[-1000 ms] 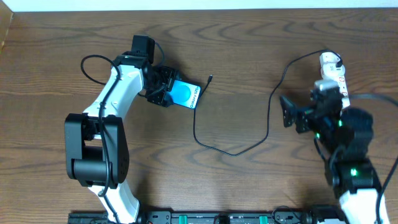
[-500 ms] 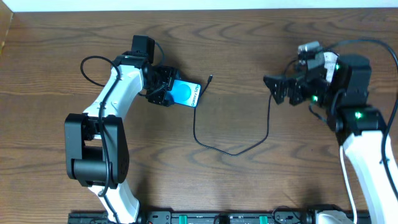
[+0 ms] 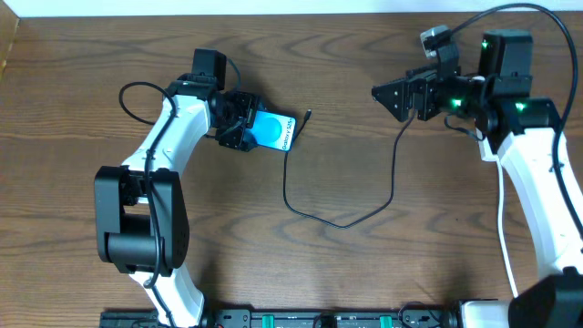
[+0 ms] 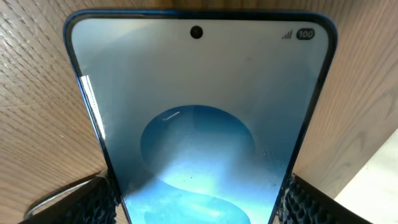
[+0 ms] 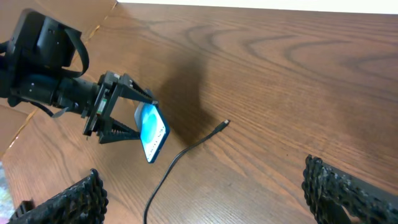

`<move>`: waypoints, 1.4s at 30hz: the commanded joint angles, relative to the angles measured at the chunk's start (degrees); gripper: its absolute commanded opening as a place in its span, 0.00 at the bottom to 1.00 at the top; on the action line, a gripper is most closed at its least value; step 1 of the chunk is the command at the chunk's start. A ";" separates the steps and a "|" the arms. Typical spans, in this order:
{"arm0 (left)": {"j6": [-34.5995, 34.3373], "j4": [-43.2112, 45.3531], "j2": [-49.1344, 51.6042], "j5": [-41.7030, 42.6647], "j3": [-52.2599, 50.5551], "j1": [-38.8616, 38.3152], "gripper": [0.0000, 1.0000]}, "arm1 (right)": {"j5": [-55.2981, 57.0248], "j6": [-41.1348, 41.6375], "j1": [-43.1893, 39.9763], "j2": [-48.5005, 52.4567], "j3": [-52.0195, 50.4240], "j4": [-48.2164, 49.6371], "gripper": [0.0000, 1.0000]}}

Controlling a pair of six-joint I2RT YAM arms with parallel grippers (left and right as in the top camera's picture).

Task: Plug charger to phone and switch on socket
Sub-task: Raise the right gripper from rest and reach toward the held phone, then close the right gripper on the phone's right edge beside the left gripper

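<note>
The phone's loose end [image 3: 286, 133] [image 5: 159, 144] sticks out from my left gripper, so my right gripper goes there next and closes on it to take the phone over.
The phone [image 3: 276, 134], blue screen up and tilted, sits between the fingers of my left gripper [image 3: 246, 133], which is shut on its long edges. In the left wrist view the phone [image 4: 199, 112] fills the frame, with a pad [image 4: 93, 200] pressed on each side. The charger [image 3: 339, 221] is a thin black cable looping across the table; its connector tip [image 3: 308, 115] lies just right of the phone, apart from it. My right gripper [image 3: 387, 98] hangs open above the table's right half, pointing left, holding nothing. The right wrist view shows the phone [image 5: 152, 132] and connector tip [image 5: 225, 124]. The socket is hidden under the right arm.
The cable's far end runs up under the right arm [image 3: 524, 155]. A black cable [image 3: 137, 100] loops beside the left arm. The table's back edge [image 3: 291, 15] runs along the top; the wood between the two arms holds only the charger loop.
My right arm has swung up and to the back, over the white socket, and its open gripper now points left. The left arm and phone have barely moved.
</note>
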 commanded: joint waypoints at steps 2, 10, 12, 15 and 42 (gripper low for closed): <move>-2.08 0.70 -1.92 1.64 0.35 0.02 0.62 | -2.05 -1.11 -0.28 1.46 1.60 0.66 0.99; -6.05 0.85 -1.92 2.38 0.35 0.02 0.63 | -0.57 -1.07 -0.28 1.51 1.60 0.72 0.99; -6.25 1.09 -1.92 3.63 0.35 0.02 0.62 | -0.68 -1.01 0.02 1.84 1.55 1.66 0.99; -6.25 1.27 -1.90 4.50 0.35 0.02 0.62 | -0.81 2.29 1.14 2.60 1.53 2.86 0.99; -12.46 4.70 -1.92 7.52 0.35 0.02 0.59 | 4.15 34.34 16.15 19.58 1.51 19.19 0.71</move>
